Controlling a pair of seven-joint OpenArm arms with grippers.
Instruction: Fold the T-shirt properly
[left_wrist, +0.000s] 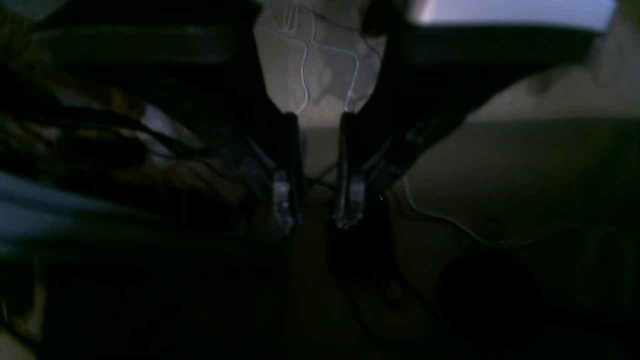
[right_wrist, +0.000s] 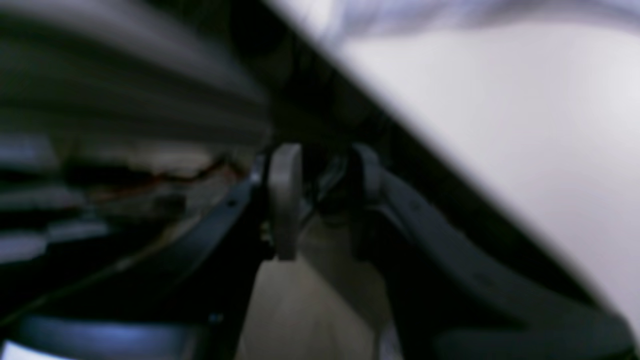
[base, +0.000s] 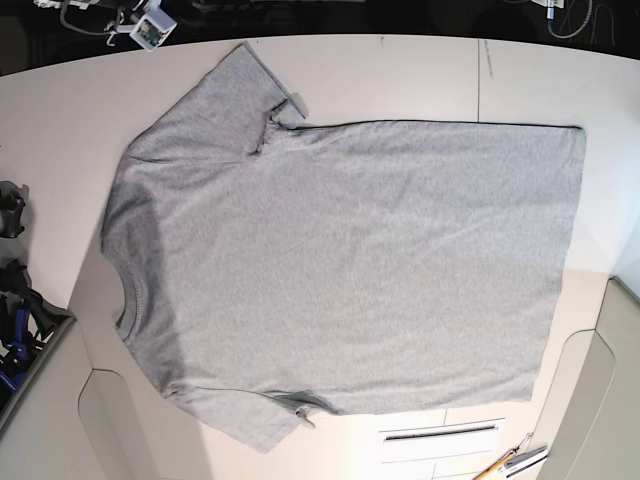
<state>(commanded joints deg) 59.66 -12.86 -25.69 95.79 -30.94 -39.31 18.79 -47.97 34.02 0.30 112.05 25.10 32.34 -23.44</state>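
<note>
The right gripper closes next on the middle of the T-shirt's near sleeve (base: 218, 90), to fold that side over.
The heather-grey T-shirt (base: 340, 270) lies flat on the white table (base: 400, 80) in the base view. Its neck (base: 122, 295) is at the left and its hem at the right. The plain side faces up, with no lettering showing. One sleeve (base: 235, 90) points to the far edge and the other (base: 250, 420) to the near edge. Only parts of both grippers show in the base view, at the top edge. My left gripper (left_wrist: 317, 220) hangs in a dark place off the table, its jaws a little apart and empty. My right gripper (right_wrist: 322, 160) is blurred, its jaws slightly apart and empty.
Part of my right gripper, with cables (base: 145, 30), shows at the table's back left. Pens or tools (base: 510, 462) lie at the front right. Dark hardware (base: 15, 300) sits at the left edge. Thin cables (left_wrist: 450, 220) run across the floor in the left wrist view.
</note>
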